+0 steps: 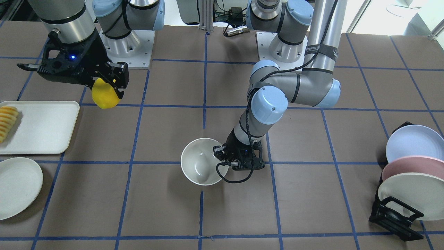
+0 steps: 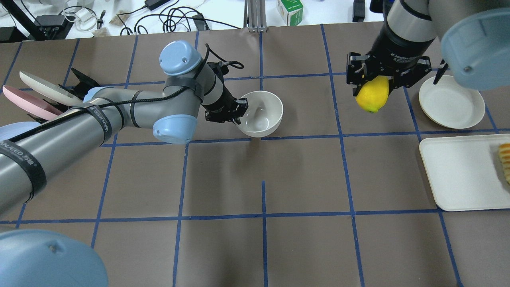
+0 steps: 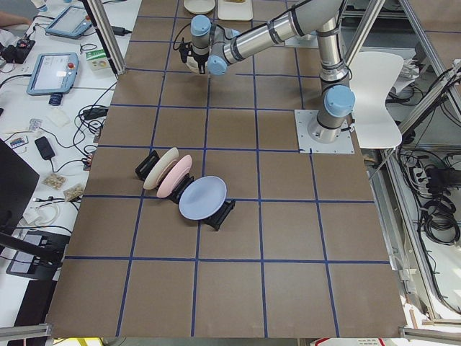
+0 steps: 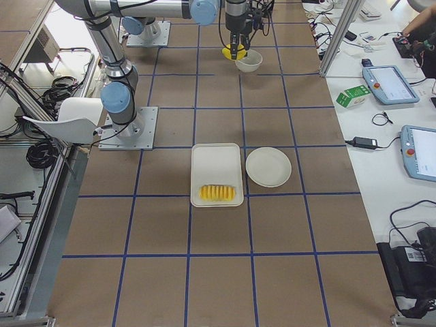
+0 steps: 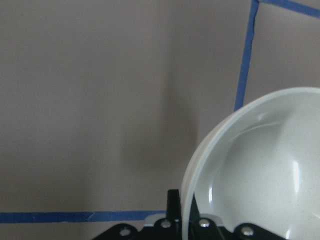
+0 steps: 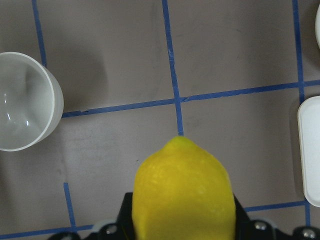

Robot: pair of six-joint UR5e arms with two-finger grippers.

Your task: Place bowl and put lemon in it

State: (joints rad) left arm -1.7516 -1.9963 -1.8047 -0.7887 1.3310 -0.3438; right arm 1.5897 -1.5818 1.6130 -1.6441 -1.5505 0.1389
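Note:
My right gripper is going to release the yellow lemon. It will let it go on the inside bottom of the off-white bowl (image 1: 204,160) (image 6: 24,106), near its middle.
The off-white bowl (image 1: 201,163) is near the table's middle, tilted a little; I cannot tell if it touches the table. My left gripper (image 1: 222,158) is shut on its rim, one finger inside and one outside. The overhead view shows the same grip, with the left gripper (image 2: 239,112) on the bowl (image 2: 261,113). The left wrist view shows the bowl (image 5: 260,170) close up. My right gripper (image 1: 105,86) is shut on the yellow lemon (image 1: 103,97) and holds it in the air, well to the bowl's side. The lemon (image 2: 372,95) hangs tip down and shows at the bottom middle of the right wrist view (image 6: 182,195).
A flat off-white plate (image 1: 17,187) and a white tray (image 1: 45,128) with a ridged bread roll (image 1: 7,121) lie on the right arm's side. A black rack of pastel plates (image 1: 412,166) stands on the left arm's side. Blue tape lines grid the brown table.

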